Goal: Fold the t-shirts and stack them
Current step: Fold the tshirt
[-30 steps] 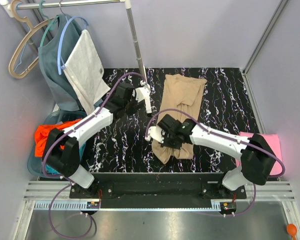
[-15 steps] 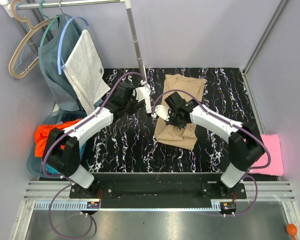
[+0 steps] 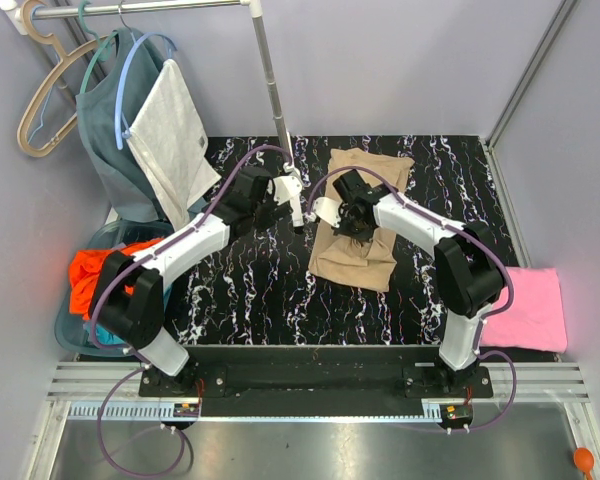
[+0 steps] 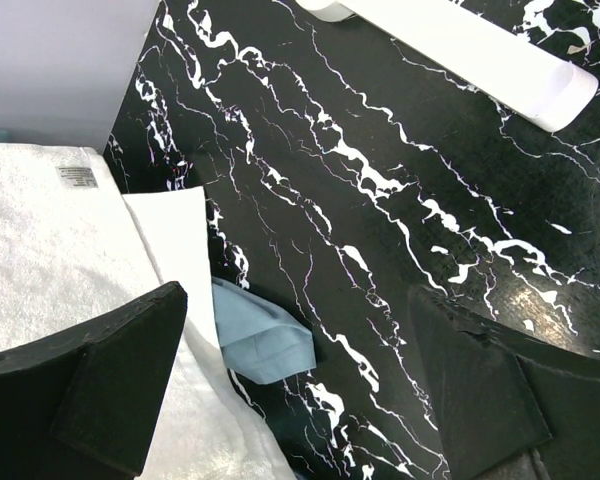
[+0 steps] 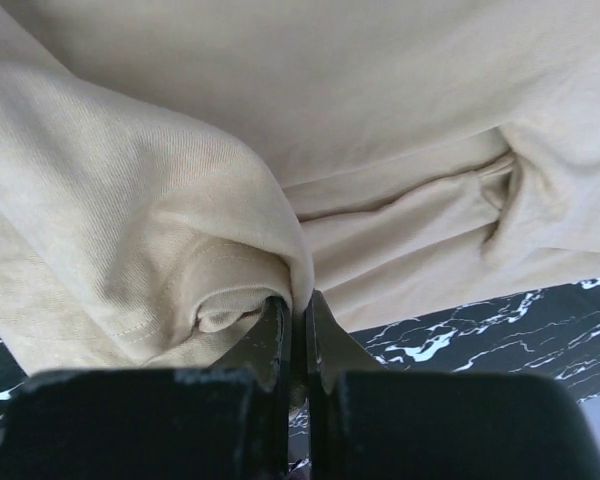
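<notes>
The tan t-shirt's fold bunches up at the right gripper's fingers, so the robot should open them, free the cloth, and take the fold farther [image 3: 340,253] along to spread it flat.
The tan t-shirt [image 3: 358,215] lies partly folded on the black marbled table [image 3: 250,290]. My right gripper [image 3: 348,222] is over its middle, shut on a pinched fold of the tan cloth [image 5: 230,240]. My left gripper [image 3: 295,210] is open and empty above the table, left of the tan shirt. The pink t-shirt [image 3: 525,310] lies folded at the right edge. The orange t-shirt [image 3: 100,275] sits in a bin at the left. A teal shirt [image 3: 120,120] hangs at the back left; its hem [image 4: 260,330] shows in the left wrist view.
A clothes rack pole [image 3: 273,90] stands at the back, its white foot [image 4: 480,50] on the table. A white towel [image 3: 170,135] hangs by the teal shirt. A blue bin [image 3: 75,330] stands at the left edge. Hangers [image 3: 45,100] hang at the rail.
My right gripper has carried the near end of the tan shirt away from the front edge toward the back, folding it over itself. The left arm has barely moved.
</notes>
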